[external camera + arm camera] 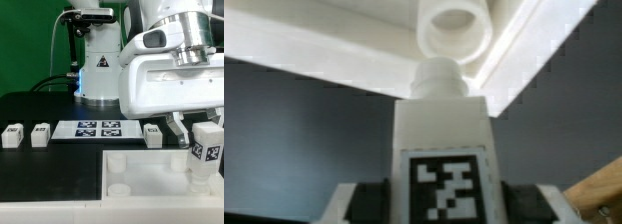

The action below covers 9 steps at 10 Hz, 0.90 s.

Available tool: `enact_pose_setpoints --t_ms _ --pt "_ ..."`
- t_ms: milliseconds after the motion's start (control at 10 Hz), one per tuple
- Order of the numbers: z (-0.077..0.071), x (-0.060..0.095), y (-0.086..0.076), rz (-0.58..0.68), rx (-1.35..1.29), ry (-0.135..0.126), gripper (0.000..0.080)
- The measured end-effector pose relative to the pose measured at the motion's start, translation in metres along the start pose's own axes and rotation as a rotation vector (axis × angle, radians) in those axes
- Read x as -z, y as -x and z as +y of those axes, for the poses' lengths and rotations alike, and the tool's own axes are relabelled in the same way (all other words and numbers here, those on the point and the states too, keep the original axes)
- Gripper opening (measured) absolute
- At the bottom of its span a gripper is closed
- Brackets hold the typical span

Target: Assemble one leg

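My gripper needs to let go of the white leg, standing in the round front corner socket of the white tray-like piece (pixel 199 187) (pixel 454 25). The leg is now held upright over that piece.
My gripper (pixel 203 135) is shut on a white leg (pixel 205 153) with a black-and-white tag and holds it upright over the exterior view's right side of the large white tray-like piece (pixel 140 170). In the wrist view the leg (pixel 446 140) fills the middle, its narrow peg end close to a round corner socket (pixel 455 27) of that piece. The black pads (pixel 381 202) press on both sides of the leg. Three more legs lie on the table: two (pixel 12 135) (pixel 40 134) at the exterior view's left and one (pixel 152 135) beside the marker board.
The marker board (pixel 97 129) lies on the black table behind the tray-like piece. A white robot base (pixel 98 70) stands at the back. The black table surface (pixel 295 120) shows beside the leg in the wrist view.
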State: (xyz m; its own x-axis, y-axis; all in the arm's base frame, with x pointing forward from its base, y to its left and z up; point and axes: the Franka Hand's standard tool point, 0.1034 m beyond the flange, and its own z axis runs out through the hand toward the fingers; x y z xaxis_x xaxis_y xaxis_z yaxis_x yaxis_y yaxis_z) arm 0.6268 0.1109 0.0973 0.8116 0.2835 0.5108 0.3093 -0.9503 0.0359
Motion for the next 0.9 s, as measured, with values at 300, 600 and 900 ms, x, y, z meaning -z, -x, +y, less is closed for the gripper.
enact_pose_setpoints --t_ms 300,600,900 --pt "-0.004 -0.004 0.010 -0.008 0.002 -0.003 0.0292" --pt "-0.008 -0.012 0.021 -0.020 0.004 -0.008 0.0293" --pt "-0.007 -0.015 0.020 0.039 0.001 0.007 0.0294"
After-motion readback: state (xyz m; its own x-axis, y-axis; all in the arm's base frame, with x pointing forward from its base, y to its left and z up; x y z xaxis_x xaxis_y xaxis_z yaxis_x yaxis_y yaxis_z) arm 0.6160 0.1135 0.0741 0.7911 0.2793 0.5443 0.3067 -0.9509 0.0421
